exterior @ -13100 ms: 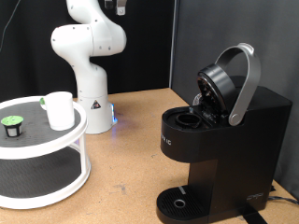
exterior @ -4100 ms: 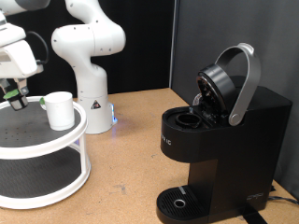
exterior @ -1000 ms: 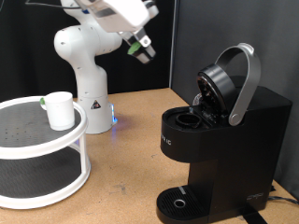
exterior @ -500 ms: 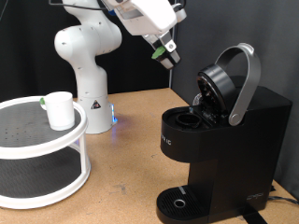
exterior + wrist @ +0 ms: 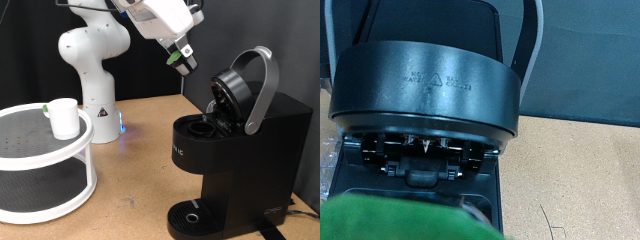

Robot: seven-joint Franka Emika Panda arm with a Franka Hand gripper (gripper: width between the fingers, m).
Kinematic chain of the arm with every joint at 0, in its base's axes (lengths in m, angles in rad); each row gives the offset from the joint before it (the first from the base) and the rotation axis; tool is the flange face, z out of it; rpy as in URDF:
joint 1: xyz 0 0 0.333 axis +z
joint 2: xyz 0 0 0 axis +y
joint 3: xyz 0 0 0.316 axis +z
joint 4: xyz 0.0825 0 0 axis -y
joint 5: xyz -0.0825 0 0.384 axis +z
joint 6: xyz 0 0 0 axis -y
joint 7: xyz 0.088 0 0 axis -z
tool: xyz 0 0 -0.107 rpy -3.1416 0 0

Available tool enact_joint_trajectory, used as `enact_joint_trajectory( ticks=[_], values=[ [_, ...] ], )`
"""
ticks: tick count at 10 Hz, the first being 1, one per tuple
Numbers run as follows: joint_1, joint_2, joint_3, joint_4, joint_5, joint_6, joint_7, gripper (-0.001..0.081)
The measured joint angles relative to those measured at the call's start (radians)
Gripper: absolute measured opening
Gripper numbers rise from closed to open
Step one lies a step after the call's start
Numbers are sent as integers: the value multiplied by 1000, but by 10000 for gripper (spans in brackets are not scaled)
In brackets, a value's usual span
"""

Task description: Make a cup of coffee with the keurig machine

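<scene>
Next, the gripper releases the green-topped pod in the round pod chamber (image 5: 202, 128) under the open lid of the keurig machine. The pod is still in the air beside that lid.
The keurig machine (image 5: 240, 150) stands at the exterior view's right with its grey-handled lid (image 5: 245, 90) swung open and the pod chamber (image 5: 205, 125) exposed. My gripper (image 5: 183, 56) hangs in the air up and to the left of the open lid, shut on the small dark green-topped pod (image 5: 186, 62). In the wrist view the lid's outer side shows at the upper left and middle, with tabletop and wall at the right, and the pod's green top (image 5: 410, 222) is a blur at the lower edge. The white cup (image 5: 63, 117) stands on the white round shelf (image 5: 45, 150) at the exterior view's left.
The two-tier white shelf takes up the exterior view's lower left. The arm's white base (image 5: 95, 70) stands behind it. Bare wooden tabletop (image 5: 140, 170) lies between shelf and machine. The round drip tray (image 5: 192, 215) is at the machine's foot.
The pod has left the shelf's top tier. My gripper has carried it up and to the exterior view's right, close to the open lid. The cup has not moved.
</scene>
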Motion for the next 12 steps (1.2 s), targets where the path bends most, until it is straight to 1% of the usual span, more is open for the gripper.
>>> enact_joint_trajectory(
  ticks=[1, 4, 7, 12],
  values=[
    [0, 1, 1, -5, -2, 2, 0, 477],
    [0, 28, 32, -56, -17, 100, 24, 477],
    [5, 65, 58, -96, -15, 144, 15, 477],
    [14, 87, 80, -152, 2, 225, -13, 477]
  ],
)
